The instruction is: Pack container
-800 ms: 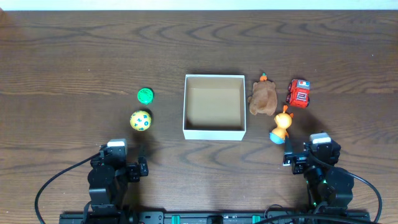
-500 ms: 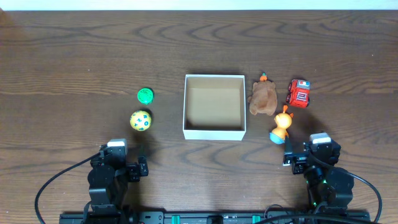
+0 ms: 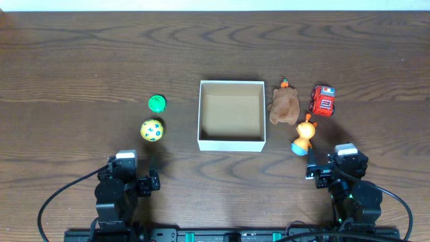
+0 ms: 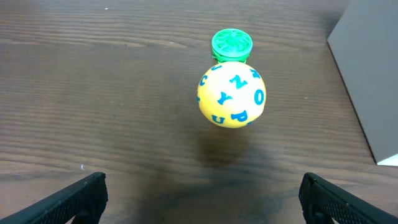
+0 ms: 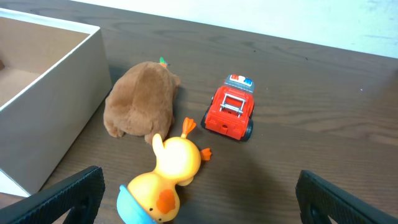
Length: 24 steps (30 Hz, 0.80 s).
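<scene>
The robot's right gripper will next pass the yellow duck, reach the brown plush beside the container and close on the middle of its body (image 3: 285, 105) (image 5: 142, 96).
The container (image 3: 232, 142), a square white box with a tan inside, stands empty mid-table; its wall shows in the left wrist view (image 4: 367, 81) and the right wrist view (image 5: 56, 93). Left of it lie a yellow ball with blue letters (image 3: 152, 130) (image 4: 231, 94) and a green disc (image 3: 156, 103) (image 4: 231, 43). Right of it lie a brown plush (image 3: 285, 105) (image 5: 140, 99), a red toy car (image 3: 322, 100) (image 5: 232, 114) and a yellow duck (image 3: 304, 135) (image 5: 169, 174). My left gripper (image 4: 202, 199) is open, short of the ball. My right gripper (image 5: 199, 199) is open, with the duck just ahead of its jaws.
The dark wooden table (image 3: 80, 54) extends well beyond the objects. Both arms (image 3: 121, 185) (image 3: 346, 178) sit at the near edge.
</scene>
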{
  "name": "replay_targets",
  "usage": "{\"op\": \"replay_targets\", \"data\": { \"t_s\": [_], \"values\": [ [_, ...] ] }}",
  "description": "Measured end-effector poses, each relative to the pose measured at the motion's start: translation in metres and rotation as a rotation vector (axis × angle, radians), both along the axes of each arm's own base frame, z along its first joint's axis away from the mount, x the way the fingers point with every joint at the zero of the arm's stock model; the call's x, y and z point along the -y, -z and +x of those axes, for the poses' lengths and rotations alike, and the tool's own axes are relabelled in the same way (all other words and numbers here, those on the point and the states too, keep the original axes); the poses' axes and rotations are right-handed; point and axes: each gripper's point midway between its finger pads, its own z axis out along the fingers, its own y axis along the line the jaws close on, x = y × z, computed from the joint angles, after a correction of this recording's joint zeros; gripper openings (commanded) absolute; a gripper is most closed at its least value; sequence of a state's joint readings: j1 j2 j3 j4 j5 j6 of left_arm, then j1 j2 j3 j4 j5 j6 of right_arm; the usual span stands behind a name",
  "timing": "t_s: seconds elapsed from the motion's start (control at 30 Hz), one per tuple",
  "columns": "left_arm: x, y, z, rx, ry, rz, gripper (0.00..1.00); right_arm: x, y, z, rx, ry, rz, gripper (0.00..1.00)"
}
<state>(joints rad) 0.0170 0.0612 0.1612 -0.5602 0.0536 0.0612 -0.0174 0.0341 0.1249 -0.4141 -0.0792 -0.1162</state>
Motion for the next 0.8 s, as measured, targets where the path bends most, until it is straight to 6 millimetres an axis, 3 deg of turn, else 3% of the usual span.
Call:
{"op": "replay_targets", "data": {
  "t_s": [0.6, 0.8],
  "values": [
    [-0.001, -0.004, 0.002, 0.018, 0.0, 0.009, 0.98, 0.0, -0.002, 0.001, 0.009, 0.0, 0.0, 0.99],
    [0.0, -0.002, 0.001, 0.009, 0.004, 0.004, 0.98, -0.007, -0.012, 0.003, 0.051, -0.037, 0.011, 0.99]
  ]
}}
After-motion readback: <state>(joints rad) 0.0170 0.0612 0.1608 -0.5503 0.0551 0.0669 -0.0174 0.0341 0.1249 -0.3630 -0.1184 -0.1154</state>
